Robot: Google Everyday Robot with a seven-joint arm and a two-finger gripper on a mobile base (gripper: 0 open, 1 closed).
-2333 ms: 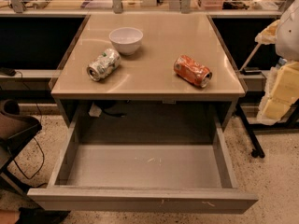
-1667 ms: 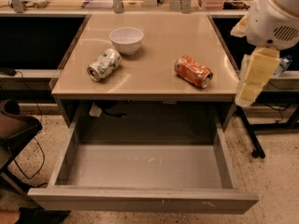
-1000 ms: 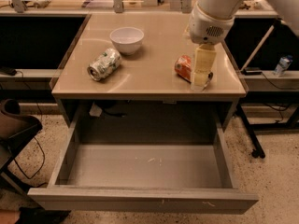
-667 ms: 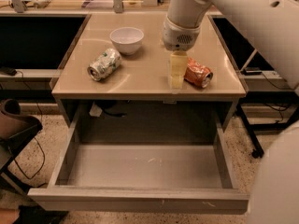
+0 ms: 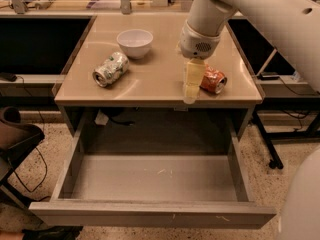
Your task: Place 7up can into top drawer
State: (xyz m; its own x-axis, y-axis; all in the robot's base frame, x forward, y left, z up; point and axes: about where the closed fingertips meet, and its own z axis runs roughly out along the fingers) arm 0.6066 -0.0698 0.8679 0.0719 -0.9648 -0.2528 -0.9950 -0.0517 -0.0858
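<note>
The gripper I use should next move to the 7up can in front of the white bowl and close around the middle of its body (image 5: 113, 67).
The 7up can (image 5: 110, 69), dented, silver-white with green markings, lies on its side on the left part of the tabletop (image 5: 150, 86), in front of the white bowl. The top drawer (image 5: 154, 185) stands pulled open below the table, its floor bare. My gripper (image 5: 192, 81) hangs from the white arm over the middle right of the tabletop, well to the right of the 7up can and just left of the orange can. It holds nothing that I can see.
An orange dented can (image 5: 213, 80) lies on the right part of the tabletop, partly behind my gripper. A white bowl (image 5: 134, 43) stands at the back left. The arm's white body fills the upper right. A dark object (image 5: 17, 139) sits on the floor at left.
My arm has swung in from the right edge and leftward over the tabletop, past the orange can. The cans, bowl and drawer have not moved.
</note>
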